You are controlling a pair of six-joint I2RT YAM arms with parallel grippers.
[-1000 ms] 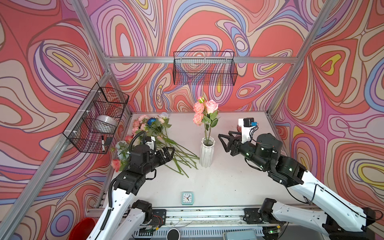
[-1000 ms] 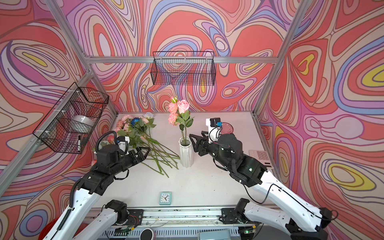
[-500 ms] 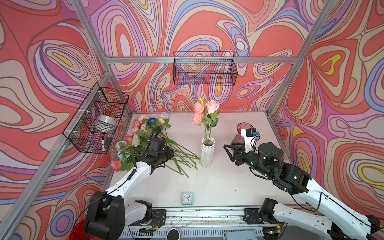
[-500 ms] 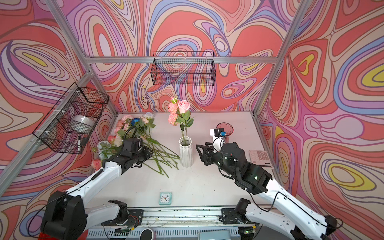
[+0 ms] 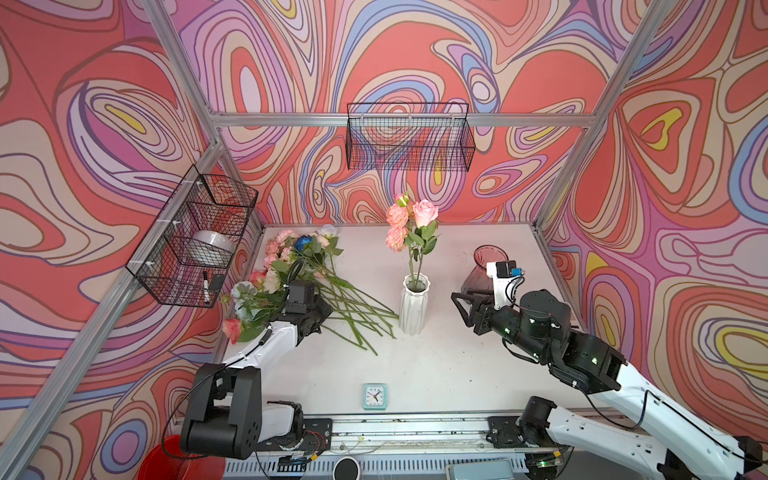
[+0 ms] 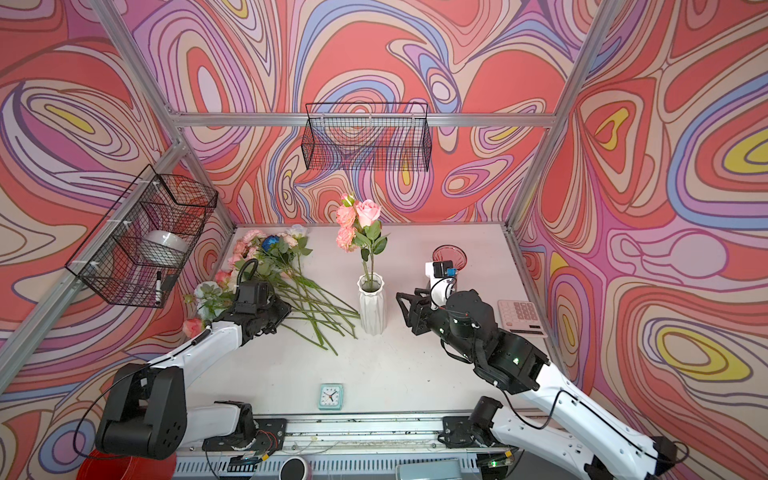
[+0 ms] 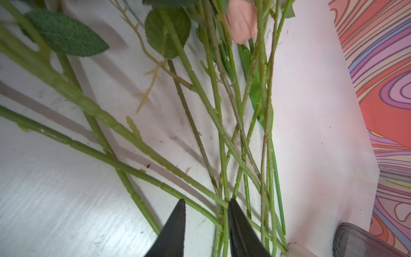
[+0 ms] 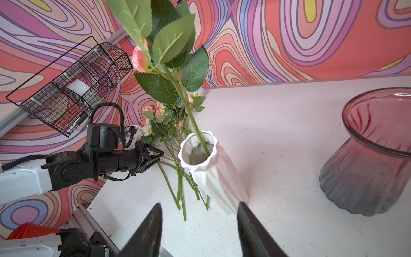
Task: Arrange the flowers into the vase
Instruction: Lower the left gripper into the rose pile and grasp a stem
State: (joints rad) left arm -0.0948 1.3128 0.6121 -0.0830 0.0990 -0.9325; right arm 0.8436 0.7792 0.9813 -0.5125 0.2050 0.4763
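Note:
Next, I close my left gripper's partly open fingers with care, since several stems cross there, and grab just the thick stem on top [image 7: 119, 128] before I lift it to the vase.
A white ribbed vase [image 5: 413, 309] [image 6: 371, 309] [image 8: 213, 175] stands mid-table with a few pink roses [image 5: 411, 216] upright in it. The other flowers [image 5: 299, 257] [image 6: 266, 249] lie in a heap at the left, their green stems [image 5: 353, 311] [image 7: 142, 142] fanned toward the vase. My left gripper [image 5: 324, 311] [image 6: 283, 311] [image 7: 206, 201] is low over those stems. Its jaws stand apart, with one stem crossing the gap and others against one finger. My right gripper [image 5: 459, 309] [image 6: 404, 311] [image 8: 199, 205] hovers open and empty just right of the vase.
A pink glass vase [image 5: 482, 266] [image 8: 373, 169] stands behind my right gripper. A small teal clock [image 5: 375, 396] sits near the front edge and a calculator [image 6: 521, 318] at the right edge. Wire baskets hang on the back wall [image 5: 409, 141] and left wall [image 5: 195, 241].
My left arm has stretched forward and dropped onto the stems, its jaws narrowing. My right gripper has backed away from the vase to the right and closed a little.

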